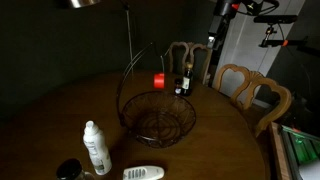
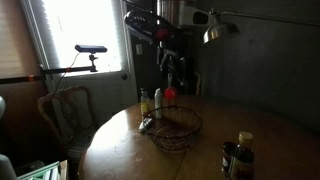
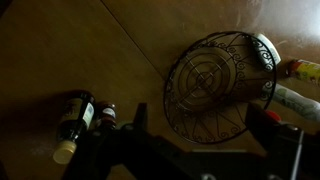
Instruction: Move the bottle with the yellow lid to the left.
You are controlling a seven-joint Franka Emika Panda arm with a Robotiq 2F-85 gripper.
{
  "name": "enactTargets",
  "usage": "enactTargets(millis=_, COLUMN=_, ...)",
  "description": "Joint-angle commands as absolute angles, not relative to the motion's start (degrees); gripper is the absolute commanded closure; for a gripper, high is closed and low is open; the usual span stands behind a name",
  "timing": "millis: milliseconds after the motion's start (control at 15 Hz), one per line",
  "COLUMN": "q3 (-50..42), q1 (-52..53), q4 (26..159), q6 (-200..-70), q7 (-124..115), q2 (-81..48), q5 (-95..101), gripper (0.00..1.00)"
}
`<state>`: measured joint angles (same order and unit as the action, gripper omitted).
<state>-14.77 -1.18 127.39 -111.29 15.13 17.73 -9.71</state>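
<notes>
The dark bottle stands upright, so the robot's gripper should next move down to the dark bottle's yellow lid (image 1: 188,66) (image 3: 64,152) and close there.
The dark bottle (image 1: 184,82) with a pale label stands upright at the far side of the round wooden table, next to a small dark jar (image 1: 159,81). It also shows in an exterior view (image 2: 145,101) and at the lower left of the wrist view (image 3: 75,118). Its yellowish cap (image 3: 63,152) tops the narrow neck. My gripper (image 3: 205,130) is open and empty. It hangs well above the table, over the bottle's end of it, in both exterior views (image 1: 210,45) (image 2: 172,63). It touches nothing.
A wire basket (image 1: 158,118) (image 2: 176,130) (image 3: 215,85) stands mid-table. A white plastic bottle (image 1: 95,147) (image 3: 292,100), a small dark jar (image 1: 68,170) and a white flat object (image 1: 143,173) sit at the near edge. Wooden chairs (image 1: 255,92) flank the table.
</notes>
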Motion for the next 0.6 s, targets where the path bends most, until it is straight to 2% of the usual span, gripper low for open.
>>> enactTargets(millis=0, q3=-13.3, q1=-2.8, q4=127.2, q6=-111.0, q7=15.5, q2=17.6, q5=-10.2, gripper=0.0)
enactTargets(millis=333, q3=-13.3, q1=-2.8, q4=127.2, q6=-111.0, q7=15.5, q2=17.6, q5=-10.2, gripper=0.0)
enactTargets(millis=533, q3=-13.6, q1=-4.2, q4=126.5, q6=-119.8, q7=14.5, q2=14.6, q5=-9.9, gripper=0.0)
